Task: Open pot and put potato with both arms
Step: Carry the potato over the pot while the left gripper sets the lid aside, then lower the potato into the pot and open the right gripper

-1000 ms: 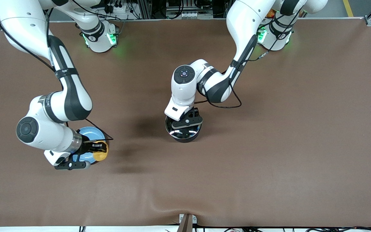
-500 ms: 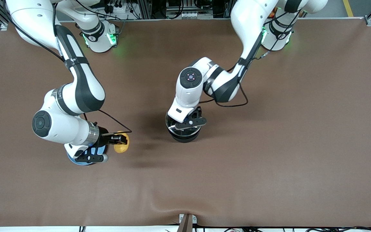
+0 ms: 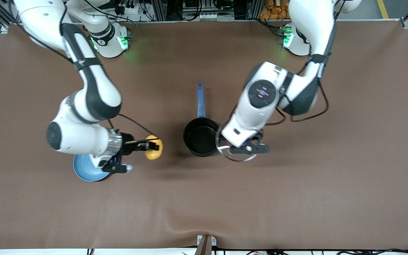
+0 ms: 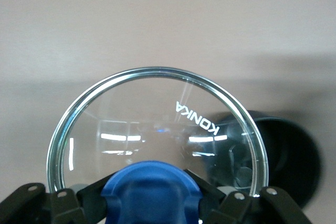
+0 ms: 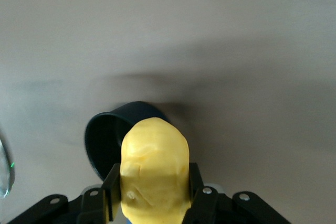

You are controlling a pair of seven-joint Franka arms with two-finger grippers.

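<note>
Next, my left gripper lets go of the glass lid on the brown table (image 3: 282, 143), beside the pot and opposite the blue plate.
The black pot (image 3: 201, 137) stands open at the table's middle, its blue handle (image 3: 200, 100) pointing toward the robots' bases. My left gripper (image 3: 247, 148) is shut on the blue knob (image 4: 152, 192) of the round glass lid (image 3: 235, 153) and holds it in the air just beside the pot, toward the left arm's end. My right gripper (image 3: 149, 146) is shut on the yellow-orange potato (image 3: 153, 147) and holds it above the table between the blue plate and the pot. In the right wrist view the potato (image 5: 154, 174) sits between the fingers with the pot (image 5: 113, 136) past it.
A light-blue plate (image 3: 88, 168) lies on the brown table under my right wrist, toward the right arm's end. A ridge in the table cover (image 3: 175, 221) runs near the edge nearest the camera.
My left gripper has lifted the glass lid off the pot and carried it toward the left arm's end, uncovering the pot. My right gripper has carried the potato off the plate toward the pot.
</note>
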